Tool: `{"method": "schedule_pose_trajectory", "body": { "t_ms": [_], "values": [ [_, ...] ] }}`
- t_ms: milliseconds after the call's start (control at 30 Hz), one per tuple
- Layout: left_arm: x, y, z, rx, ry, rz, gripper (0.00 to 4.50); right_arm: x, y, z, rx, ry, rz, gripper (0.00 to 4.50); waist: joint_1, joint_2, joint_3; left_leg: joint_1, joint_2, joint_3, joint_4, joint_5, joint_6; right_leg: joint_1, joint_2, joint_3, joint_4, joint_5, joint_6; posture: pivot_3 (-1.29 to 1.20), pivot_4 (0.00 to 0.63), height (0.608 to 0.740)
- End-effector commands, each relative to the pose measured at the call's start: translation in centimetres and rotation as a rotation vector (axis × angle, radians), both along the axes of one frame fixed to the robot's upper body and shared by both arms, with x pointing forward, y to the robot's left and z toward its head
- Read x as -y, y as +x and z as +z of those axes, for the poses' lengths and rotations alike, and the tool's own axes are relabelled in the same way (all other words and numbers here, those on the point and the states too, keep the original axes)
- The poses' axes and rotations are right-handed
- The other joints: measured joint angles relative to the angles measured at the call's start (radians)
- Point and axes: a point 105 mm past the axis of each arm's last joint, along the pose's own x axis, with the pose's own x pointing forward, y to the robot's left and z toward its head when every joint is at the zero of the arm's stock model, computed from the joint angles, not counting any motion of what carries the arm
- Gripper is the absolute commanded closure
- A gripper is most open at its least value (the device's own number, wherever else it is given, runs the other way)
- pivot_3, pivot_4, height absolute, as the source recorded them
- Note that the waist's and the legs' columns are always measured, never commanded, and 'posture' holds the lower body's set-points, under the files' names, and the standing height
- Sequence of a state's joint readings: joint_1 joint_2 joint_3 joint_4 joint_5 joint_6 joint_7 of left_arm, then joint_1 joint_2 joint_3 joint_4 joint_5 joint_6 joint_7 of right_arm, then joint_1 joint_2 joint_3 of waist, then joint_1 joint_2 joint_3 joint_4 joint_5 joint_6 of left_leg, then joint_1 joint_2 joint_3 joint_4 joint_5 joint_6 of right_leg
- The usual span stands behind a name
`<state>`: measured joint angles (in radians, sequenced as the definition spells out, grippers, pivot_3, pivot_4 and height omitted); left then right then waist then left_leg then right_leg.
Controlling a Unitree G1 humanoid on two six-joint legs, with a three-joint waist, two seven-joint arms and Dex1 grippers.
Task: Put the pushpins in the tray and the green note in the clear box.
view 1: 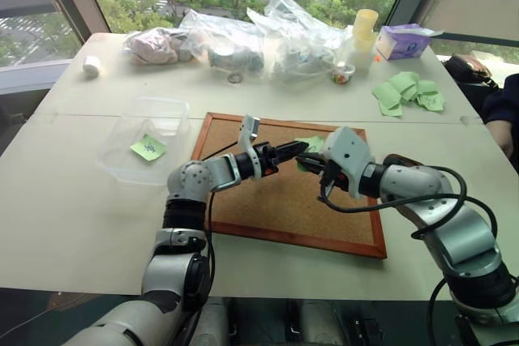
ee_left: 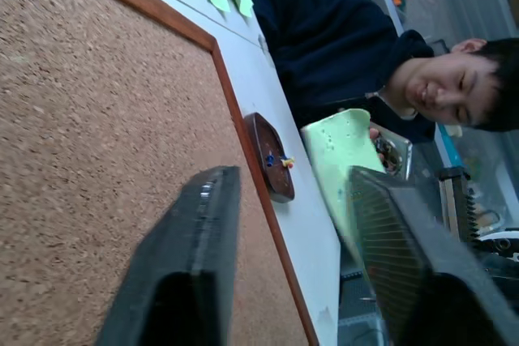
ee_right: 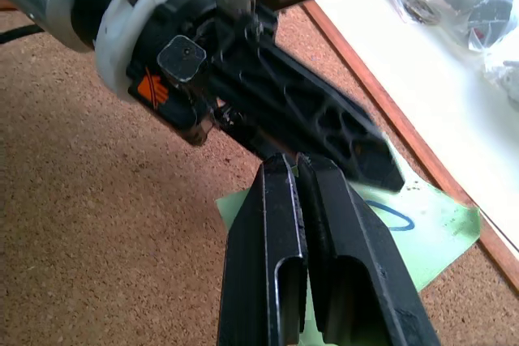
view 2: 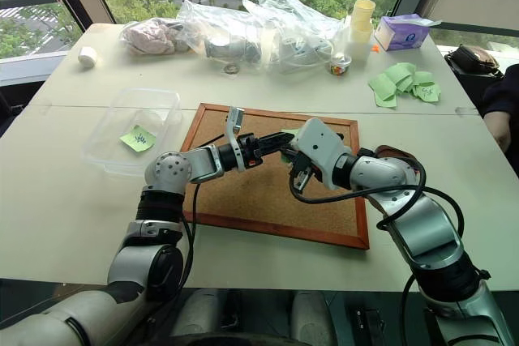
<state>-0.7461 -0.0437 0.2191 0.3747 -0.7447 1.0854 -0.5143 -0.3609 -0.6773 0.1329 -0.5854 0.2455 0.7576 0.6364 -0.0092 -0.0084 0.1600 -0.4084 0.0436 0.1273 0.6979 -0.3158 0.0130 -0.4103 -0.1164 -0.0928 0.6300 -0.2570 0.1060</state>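
My right gripper will let go of the pushpin among the others in the dark brown tray [view 1: 397, 174] beside the corkboard.
Over the corkboard [view 1: 276, 200] my two grippers meet at a green note [ee_right: 430, 224] with a blue scribble. My right gripper [ee_right: 296, 160] is shut on a green pushpin stuck in the note. My left gripper [view 1: 297, 150] points level at it from the left, fingers apart, with the note [ee_left: 340, 151] standing between them close to one finger [ee_left: 397, 249]. Beyond the board's right frame sits the dark brown tray [ee_left: 258, 131] with small pushpins [ee_left: 276, 160] in it. The clear box [view 1: 174, 111] stands left of the board, and another scribbled green note [view 1: 148, 147] lies inside.
Green slips [view 1: 405, 91], at least one with writing, lie at the back right. Clear bags [view 1: 259, 42], a purple tissue box [view 1: 403, 40] and stacked yellow cups [view 1: 365, 26] line the far edge. A person in a dark top [ee_left: 340, 46] sits at the table's right side.
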Motion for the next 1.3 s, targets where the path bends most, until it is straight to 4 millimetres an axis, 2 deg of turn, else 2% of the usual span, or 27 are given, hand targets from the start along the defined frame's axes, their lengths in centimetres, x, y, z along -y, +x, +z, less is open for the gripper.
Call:
{"method": "schedule_pose_trajectory", "body": {
  "t_ms": [33, 67, 100, 233, 333, 400, 567, 733, 867, 1133, 1300],
  "values": [
    [0.4, 0.0, 1.7, 0.037, -0.052, -0.006, 3.91, -0.3, -0.4, 1.2, 0.053, -0.003, 0.019, 4.50, 0.000, 0.000, 0.000, 0.000, 0.000, 0.000, 0.000, 0.000, 0.000, 0.000, 0.000, 0.000, 0.000, 0.000, 0.000, 0.00, 0.150, 0.740],
    [0.3, 0.1, 1.9, 0.032, -0.065, -0.002, 4.38, -0.3, -0.4, 1.2, 0.053, -0.005, 0.018, 4.50, 0.000, 0.000, 0.000, 0.000, 0.000, 0.000, 0.000, 0.000, 0.000, 0.000, 0.000, 0.000, 0.000, 0.000, 0.000, 0.00, 0.150, 0.740],
    [0.3, 0.2, 2.0, 0.033, -0.071, 0.002, 4.46, -0.2, -0.5, 1.2, 0.054, -0.006, 0.015, 4.50, 0.000, 0.000, 0.000, 0.000, 0.000, 0.000, 0.000, 0.000, 0.000, 0.000, 0.000, 0.000, 0.000, 0.000, 0.000, 0.00, 0.150, 0.740],
    [-0.2, 0.9, 1.8, 0.049, -0.042, 0.047, 4.46, 0.5, -0.4, 1.9, 0.070, 0.002, -0.016, 4.50, 0.000, 0.000, 0.000, 0.000, 0.000, 0.000, 0.000, 0.000, 0.000, 0.000, 0.000, 0.000, 0.000, 0.000, 0.000, 0.00, 0.150, 0.740],
    [-0.7, 1.4, 1.7, 0.073, -0.020, 0.081, 4.46, 2.0, -0.2, 3.0, 0.082, 0.042, -0.092, 4.50, 0.002, 0.000, 0.000, 0.000, 0.000, 0.000, 0.000, 0.000, 0.000, 0.000, 0.000, 0.000, 0.000, 0.000, 0.000, 0.00, 0.150, 0.740],
    [-0.9, 1.6, 1.9, 0.085, -0.022, 0.094, 4.46, 3.9, 0.0, 3.6, 0.077, 0.099, -0.178, 4.50, 0.005, 0.000, 0.000, 0.000, 0.000, 0.000, 0.000, 0.000, 0.000, 0.000, 0.000, 0.000, 0.000, 0.000, 0.000, 0.00, 0.150, 0.740],
    [-1.6, 1.9, 2.6, 0.141, -0.022, 0.118, 4.46, 10.2, 0.3, 4.2, 0.065, 0.268, -0.456, 4.50, 0.020, 0.000, 0.000, 0.000, 0.000, 0.001, 0.000, 0.000, 0.000, 0.000, 0.000, 0.000, 0.000, 0.000, 0.000, 0.00, 0.150, 0.740],
    [-2.0, 1.8, 3.6, 0.244, -0.022, 0.143, 4.46, 15.5, 0.0, 3.0, 0.008, 0.346, -0.672, 4.50, 0.022, -0.001, 0.000, 0.000, -0.001, 0.001, 0.000, 0.000, 0.000, 0.000, 0.000, 0.000, -0.001, 0.000, 0.000, 0.00, 0.150, 0.740],
    [-2.1, 1.4, 3.6, 0.351, 0.040, 0.140, 4.46, 18.6, 0.0, -0.1, -0.062, 0.262, -0.814, 4.50, 0.021, 0.000, 0.000, 0.000, -0.001, 0.002, 0.000, 0.000, 0.000, 0.000, 0.000, 0.000, -0.001, 0.000, 0.000, 0.00, 0.150, 0.740],
    [-2.1, 1.1, 3.2, 0.415, 0.084, 0.143, 4.46, 20.7, 0.9, -2.8, -0.131, 0.283, -0.928, 4.50, 0.020, 0.000, 0.000, 0.000, -0.001, 0.002, 0.000, 0.000, -0.001, 0.000, 0.000, 0.000, 0.000, 0.000, 0.000, 0.00, 0.150, 0.740],
    [-2.3, 1.1, 3.2, 0.429, 0.092, 0.153, 4.46, 20.9, 1.2, -4.2, -0.166, 0.286, -0.938, 4.50, 0.021, 0.000, 0.000, 0.000, -0.001, 0.002, 0.000, 0.000, 0.000, 0.000, 0.000, 0.000, 0.000, 0.000, 0.000, 0.00, 0.150, 0.740]
  ]
}}
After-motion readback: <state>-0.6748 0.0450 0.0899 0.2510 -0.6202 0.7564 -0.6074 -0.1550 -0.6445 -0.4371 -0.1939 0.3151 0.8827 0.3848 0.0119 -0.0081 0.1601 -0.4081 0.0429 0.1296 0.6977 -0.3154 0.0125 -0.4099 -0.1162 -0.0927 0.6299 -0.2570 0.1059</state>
